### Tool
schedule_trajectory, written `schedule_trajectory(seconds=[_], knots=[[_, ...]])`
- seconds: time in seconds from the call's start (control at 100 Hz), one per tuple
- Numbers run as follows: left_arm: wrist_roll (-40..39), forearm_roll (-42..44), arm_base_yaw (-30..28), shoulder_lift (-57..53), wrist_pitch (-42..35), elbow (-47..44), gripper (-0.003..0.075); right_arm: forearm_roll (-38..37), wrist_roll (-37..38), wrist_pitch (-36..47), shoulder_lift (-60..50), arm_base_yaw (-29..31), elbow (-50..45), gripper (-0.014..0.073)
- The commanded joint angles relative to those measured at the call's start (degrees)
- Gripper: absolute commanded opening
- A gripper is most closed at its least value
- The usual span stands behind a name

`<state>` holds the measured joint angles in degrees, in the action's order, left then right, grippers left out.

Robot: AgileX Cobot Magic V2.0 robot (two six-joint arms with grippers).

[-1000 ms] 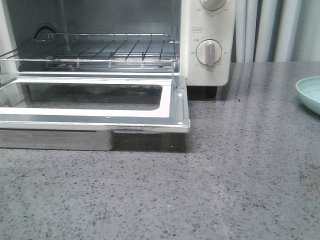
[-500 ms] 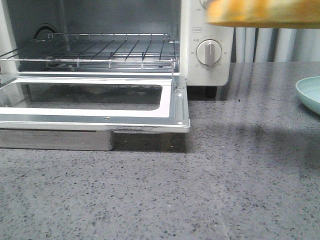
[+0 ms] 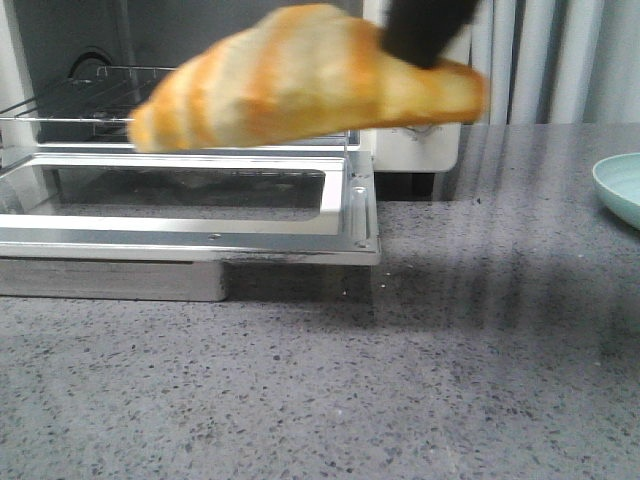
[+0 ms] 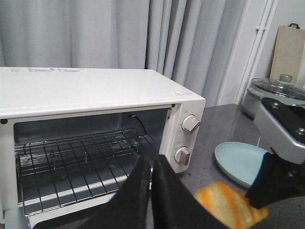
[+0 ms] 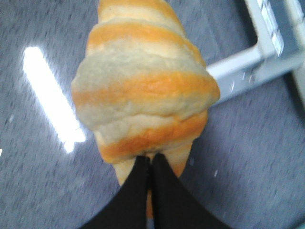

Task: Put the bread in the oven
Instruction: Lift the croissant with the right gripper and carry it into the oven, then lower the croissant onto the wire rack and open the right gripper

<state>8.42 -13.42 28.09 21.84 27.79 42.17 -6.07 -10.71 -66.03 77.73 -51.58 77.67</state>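
Next, my right gripper puts the bread down across the middle of the oven's wire rack (image 3: 211, 77).
The bread (image 3: 300, 75), a golden-orange croissant roll with pale stripes, hangs in the air in front of the open oven (image 3: 410, 140), level with the wire rack (image 3: 100, 95). My right gripper (image 3: 425, 40) is shut on the bread's right end; in the right wrist view the black fingers (image 5: 150, 164) pinch the roll (image 5: 143, 90) above the grey counter. My left gripper (image 4: 151, 160) is shut and empty, held high and facing the oven (image 4: 95, 90) and its rack (image 4: 71, 157). The bread (image 4: 226, 205) and the right arm (image 4: 281, 152) show in the left wrist view.
The oven door (image 3: 200, 215) lies open and flat over the grey speckled counter (image 3: 400, 380). A pale teal plate (image 3: 620, 185) sits at the right edge and shows in the left wrist view (image 4: 240, 162). A lidded pot (image 4: 274, 93) and a wooden board (image 4: 288, 52) stand behind it.
The bread, carried by my right gripper, has come in from the upper right and moved down and left, from out of view to in front of the oven's opening.
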Motion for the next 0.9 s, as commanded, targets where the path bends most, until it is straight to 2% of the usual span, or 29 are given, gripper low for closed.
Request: schedule_trajectory(seconds=[0.0,0.36,0.48,0.63,0.8,0.87,0.89], knots=[[-0.2,-1.0,0.2,0.5,-4.9,1.5,-0.0021,-3.0,-0.7,5.7,0.5,-0.3,4.2,-0.0069],[-0.2,-1.0,0.2,0.5,-4.9,1.5,-0.0021,-17.0,-0.7,14.5,8.6,-0.3,9.6,-0.0069],[-0.2,-1.0,0.2,0.5,-4.9,1.5,-0.0021,-21.5,1.7,17.1,11.6,-0.2,10.5,-0.0069],[-0.2,-1.0,0.2,0.5,-4.9,1.5,-0.0021,-22.3,2.9,20.5,14.4,1.1,12.5,-0.0069],[-0.2,-1.0,0.2,0.5,-4.9,1.5,-0.0021,-23.8,2.9,20.0,17.2,2.7,15.7,-0.0065],[-0.2,-1.0,0.2,0.5,-4.9,1.5,-0.0021,-23.8,3.1,18.2,18.1,3.1,16.9,-0.0003],[-0.2,-1.0,0.2,0.5,-4.9,1.5,-0.0021,-23.8,3.3,17.3,18.4,3.1,17.3,0.0046]])
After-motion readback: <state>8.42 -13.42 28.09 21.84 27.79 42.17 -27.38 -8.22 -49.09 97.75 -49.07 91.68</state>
